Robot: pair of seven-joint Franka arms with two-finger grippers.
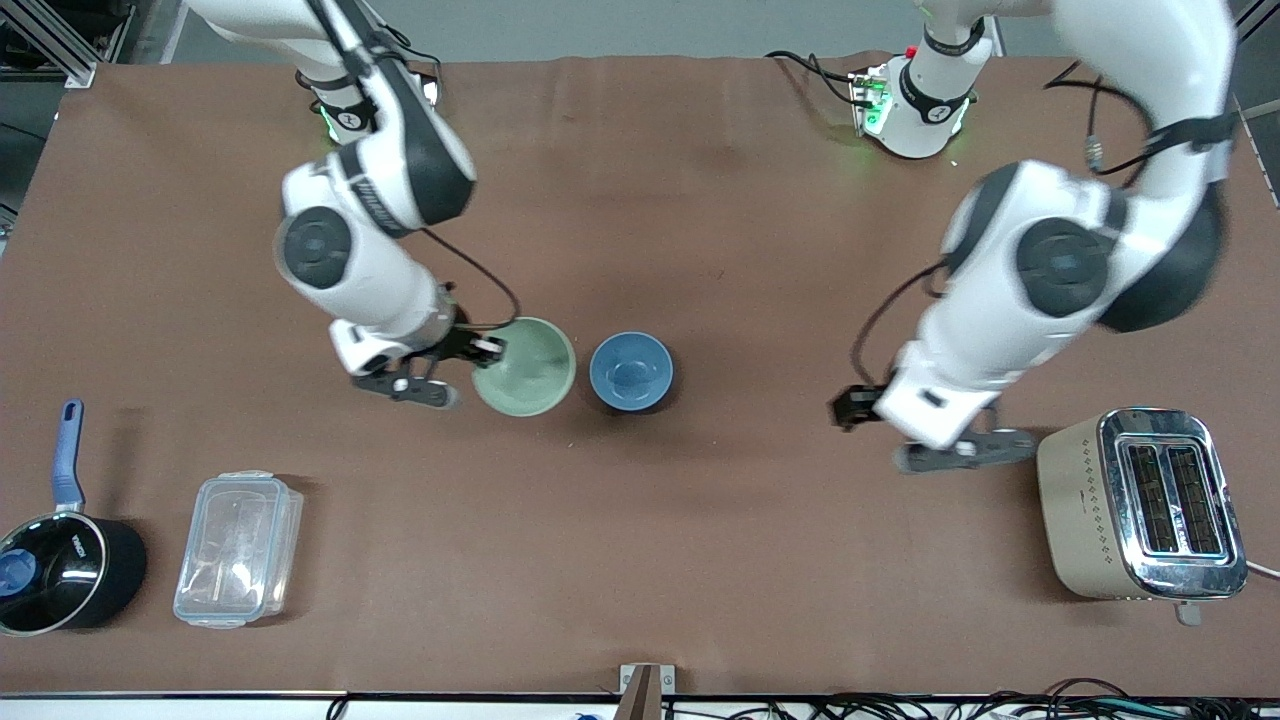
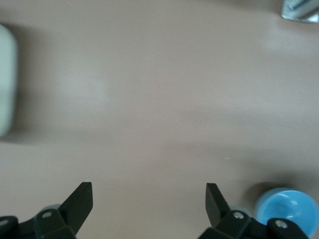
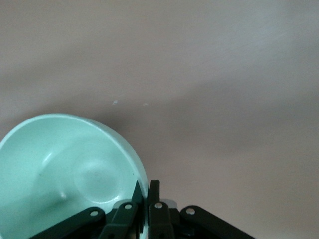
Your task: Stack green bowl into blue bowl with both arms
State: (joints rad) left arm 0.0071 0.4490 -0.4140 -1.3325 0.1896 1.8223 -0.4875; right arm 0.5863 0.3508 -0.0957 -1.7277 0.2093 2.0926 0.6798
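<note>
Next, my right gripper puts the green bowl down in the middle of the empty, upright blue bowl (image 1: pixel 631 367).
The pale mint-green bowl (image 1: pixel 527 366) is tilted, beside the sky-blue bowl (image 1: pixel 630 371), on the side toward the right arm's end of the table. My right gripper (image 1: pixel 490 350) is shut on the green bowl's rim. In the right wrist view one finger is inside the green bowl (image 3: pixel 65 169) and one outside, with my right gripper (image 3: pixel 148 188) pinching the wall. The blue bowl stands upright and empty on the table. My left gripper (image 1: pixel 965 452) is open and empty over the table beside the toaster. The left wrist view shows my left gripper (image 2: pixel 148 199) over bare table, with the blue bowl (image 2: pixel 289 210) at the edge.
A beige and chrome toaster (image 1: pixel 1140 500) stands at the left arm's end, near the front camera. A clear plastic lidded container (image 1: pixel 238 548) and a black saucepan with a blue handle (image 1: pixel 55 560) stand at the right arm's end, near the front camera.
</note>
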